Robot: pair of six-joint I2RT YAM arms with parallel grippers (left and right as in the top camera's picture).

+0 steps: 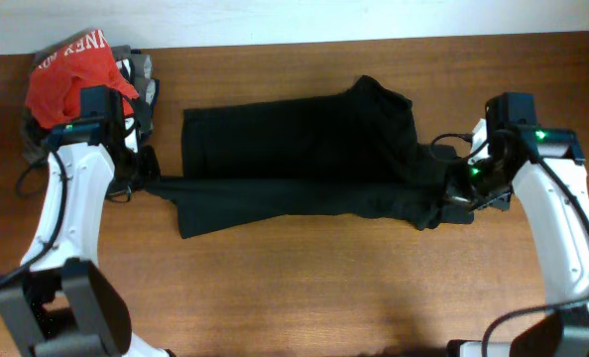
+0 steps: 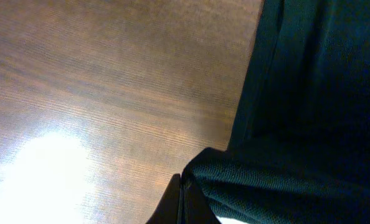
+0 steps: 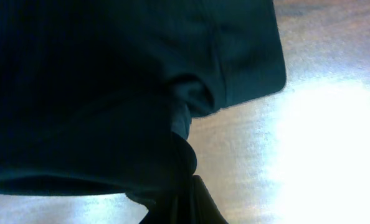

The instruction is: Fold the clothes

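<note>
Next, I let the end of the black T-shirt go with my right gripper on top of the shirt's flat sleeve (image 1: 440, 177) (image 3: 203, 37) under that gripper.
The black T-shirt (image 1: 294, 159) lies stretched across the middle of the wooden table, partly folded lengthwise. My left gripper (image 1: 146, 177) is shut on the shirt's left end, which is pulled into a point. The left wrist view shows the shut jaws (image 2: 184, 186) pinching dark fabric (image 2: 309, 124). My right gripper (image 1: 453, 196) is shut on the shirt's right end. The right wrist view shows the jaws (image 3: 188, 193) closed on bunched black cloth (image 3: 110, 93). No logo or label shows.
A red garment with white lettering (image 1: 71, 74) lies on grey and dark folded garments (image 1: 141, 84) at the table's far left corner, just behind my left arm. The table's back edge (image 1: 324, 40) runs along the top.
</note>
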